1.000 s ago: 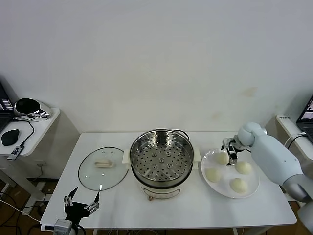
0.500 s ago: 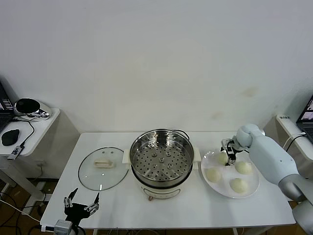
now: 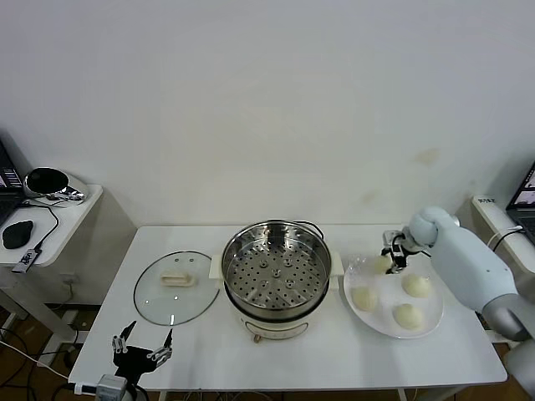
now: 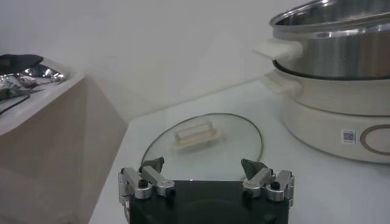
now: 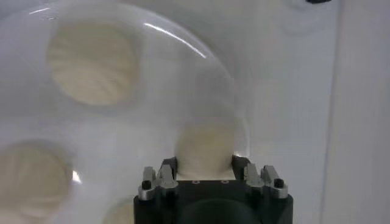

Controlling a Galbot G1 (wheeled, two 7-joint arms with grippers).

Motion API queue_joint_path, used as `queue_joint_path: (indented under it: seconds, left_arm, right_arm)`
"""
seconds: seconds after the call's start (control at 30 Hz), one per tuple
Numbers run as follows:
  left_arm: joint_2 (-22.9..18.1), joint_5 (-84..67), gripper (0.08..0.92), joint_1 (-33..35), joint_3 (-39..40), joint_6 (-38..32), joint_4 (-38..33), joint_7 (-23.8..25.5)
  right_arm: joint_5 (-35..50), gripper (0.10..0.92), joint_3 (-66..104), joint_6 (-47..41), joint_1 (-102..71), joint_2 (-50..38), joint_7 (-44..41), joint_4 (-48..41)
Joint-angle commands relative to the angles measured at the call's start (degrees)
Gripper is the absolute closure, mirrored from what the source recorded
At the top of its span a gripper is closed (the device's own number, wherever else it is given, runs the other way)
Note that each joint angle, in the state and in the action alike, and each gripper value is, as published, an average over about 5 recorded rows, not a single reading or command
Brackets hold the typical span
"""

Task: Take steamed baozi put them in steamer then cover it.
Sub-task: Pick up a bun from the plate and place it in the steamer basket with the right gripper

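The baozi, still at the white plate's back, will be let go by my right gripper on the back part of the steamer's perforated tray [image 3: 271, 249], where I need to set it down.
My right gripper [image 3: 391, 256] is shut on one steamed baozi [image 3: 382, 262] at the back of the white plate [image 3: 431, 322]. In the right wrist view this cream bun [image 5: 204, 149] fills the gap between the fingers of the gripper [image 5: 204, 167]. Three more baozi [image 3: 364, 297] [image 3: 415, 285] [image 3: 407, 315] lie on the plate. The steel steamer [image 3: 277, 276] stands uncovered at the table's middle, its perforated tray bare. The glass cover [image 3: 176, 286] lies flat to its left. My left gripper [image 3: 142, 347] hangs open near the table's front left edge, just before the cover [image 4: 201, 143].
The steamer's white base and side handle [image 4: 329, 109] rise close beside the cover. A side table [image 3: 50, 205] with a mouse and cables stands at the far left. A white unit [image 3: 497, 219] sits past the table's right end.
My right gripper has closed on the rear baozi and lifted it slightly off the plate. The left arm has stayed where it was.
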Motion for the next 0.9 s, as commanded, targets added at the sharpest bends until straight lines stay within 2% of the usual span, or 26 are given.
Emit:
queue_joint_path:
  seconds: [0.03,0.2,0.4,0.6,0.8,0.9]
  left_arm:
    - [-0.1,0.07,0.177,-0.66,0.16,0.29,0.34,-0.29]
    - [0.38,0.27,0.177,-0.72,0.09,0.69,0.0,-0.34]
    - [0.71,0.28,0.177,-0.44,-0.56,0.9,-0.36,-0.57]
    - [1.14,0.01,0.177,-0.12,-1.92,0.82,-0.51,-0.97]
    - [0.61,0.44,0.177,0.72,-2.2,0.67,-0.8,-1.22]
    - [0.32,0.82,0.177,0.85,-2.18,0.57,-0.93,-1.29]
  right_arm:
    - [11.77,0.465,-9.18,-2.67,10.87,-4.95,-2.19,9.94]
    - [19.36,0.466,-18.31,-4.02,22.66,-2.56,-4.82,12.64]
    - [22.3,0.473,-21.67,0.16,29.68,8.05,-9.75,6.63]
    - [26.39,0.474,-19.8,21.93,30.64,19.93,-14.8,-3.56]
    - [27.06,0.467,-19.83,42.78,29.36,24.93,-17.03,-6.12]
    - [27.25,0.465,-20.87,47.99,28.86,26.02,-17.64,-5.65]
